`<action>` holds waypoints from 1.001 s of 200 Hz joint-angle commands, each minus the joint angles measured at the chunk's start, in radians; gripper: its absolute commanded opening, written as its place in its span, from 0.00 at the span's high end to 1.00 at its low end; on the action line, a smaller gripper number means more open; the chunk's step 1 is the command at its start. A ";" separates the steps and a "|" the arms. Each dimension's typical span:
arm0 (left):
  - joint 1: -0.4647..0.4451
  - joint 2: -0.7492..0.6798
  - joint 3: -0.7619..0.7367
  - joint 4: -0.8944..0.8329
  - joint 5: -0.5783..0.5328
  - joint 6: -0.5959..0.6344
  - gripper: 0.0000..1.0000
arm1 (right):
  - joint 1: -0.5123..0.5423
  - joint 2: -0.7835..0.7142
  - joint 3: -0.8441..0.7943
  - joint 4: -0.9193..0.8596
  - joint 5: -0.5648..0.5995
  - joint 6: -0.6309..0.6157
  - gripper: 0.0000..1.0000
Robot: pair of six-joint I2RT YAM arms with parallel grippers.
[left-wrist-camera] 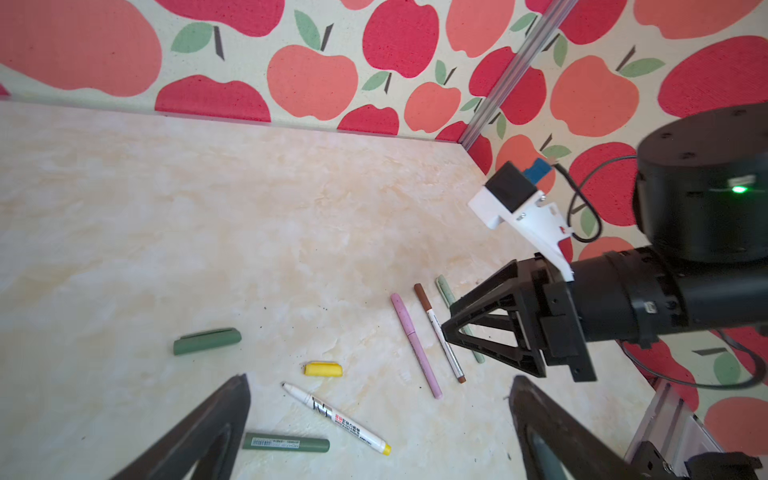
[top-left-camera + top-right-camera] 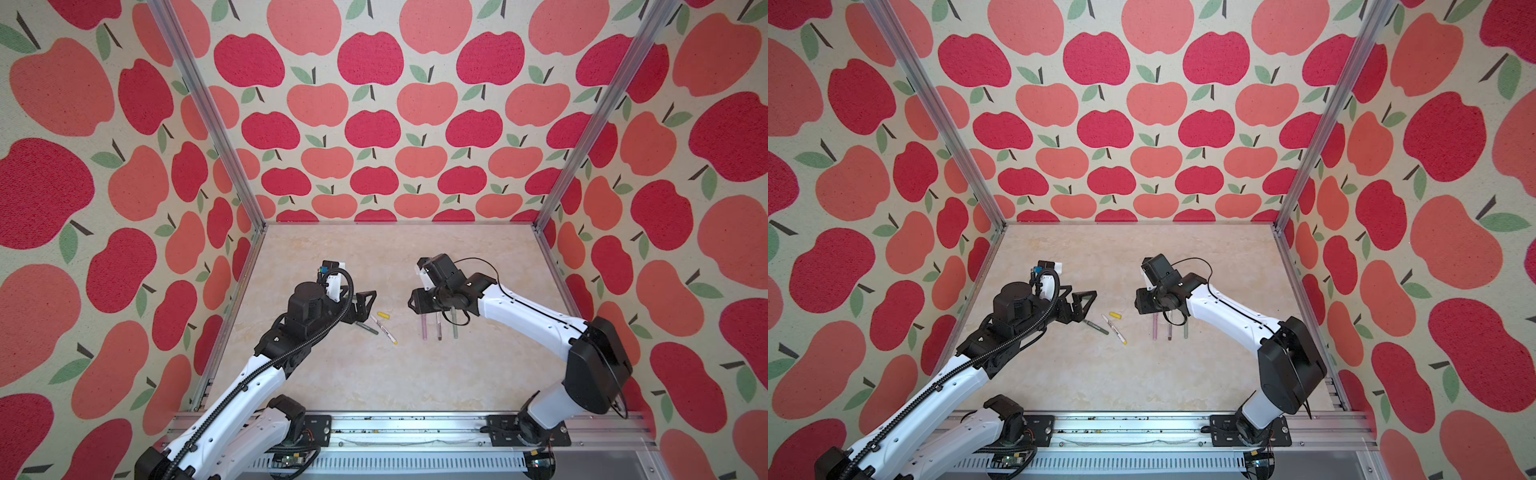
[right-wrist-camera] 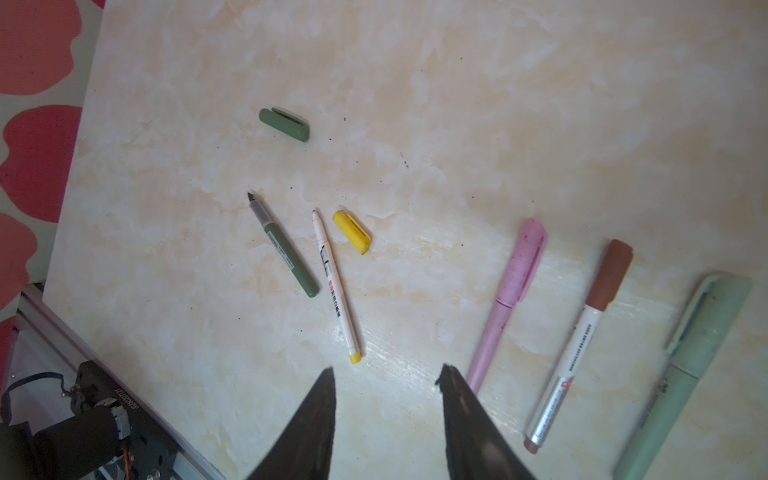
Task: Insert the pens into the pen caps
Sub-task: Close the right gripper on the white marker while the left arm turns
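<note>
Next, my right gripper grips the body of the white-and-yellow pen (image 2: 380, 326) (image 3: 328, 270) beside its black stripes, slightly closer to the pen's tip than to its yellow end.
Uncapped on the table lie the dark green pen (image 3: 286, 249) and the white-and-yellow pen (image 3: 336, 286) (image 2: 384, 330). The yellow cap (image 3: 352, 232) (image 1: 323, 369) rests beside the white pen's tip. Farther off is the dark green cap (image 3: 284, 124) (image 1: 208, 341). Three pens lie side by side with caps on: lilac-pink (image 3: 507, 303), brown-capped (image 3: 582, 345) and sage green (image 3: 685, 365). My left gripper (image 1: 380, 377) (image 2: 361, 307) hangs open above the white-and-yellow pen, holding nothing. My right gripper (image 3: 387, 369) (image 2: 415, 304) is open and empty, just beside the lilac-pink pen.
The marbled tabletop (image 2: 374, 374) is boxed in by apple-patterned walls and aluminium posts (image 2: 536, 226). A metal rail (image 2: 407, 428) runs along the near edge, carrying both arm bases. The two grippers face each other closely over the table's middle.
</note>
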State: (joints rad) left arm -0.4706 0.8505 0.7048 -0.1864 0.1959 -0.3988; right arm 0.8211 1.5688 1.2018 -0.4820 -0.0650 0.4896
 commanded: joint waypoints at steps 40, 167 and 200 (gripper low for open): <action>0.183 -0.041 0.090 -0.396 -0.074 -0.371 0.01 | 0.111 0.036 0.045 0.056 0.009 -0.161 0.54; 0.428 0.010 -0.016 -0.320 0.316 -0.408 0.01 | 0.212 0.372 0.252 -0.136 0.171 -0.152 0.54; 0.444 0.011 -0.030 -0.276 0.333 -0.387 0.01 | 0.234 0.440 0.308 -0.152 0.207 -0.146 0.56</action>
State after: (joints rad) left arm -0.0395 0.8688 0.6868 -0.5282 0.4999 -0.7952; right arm 1.0336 1.9705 1.4528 -0.5762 0.0879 0.3233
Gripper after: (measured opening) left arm 0.994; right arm 0.447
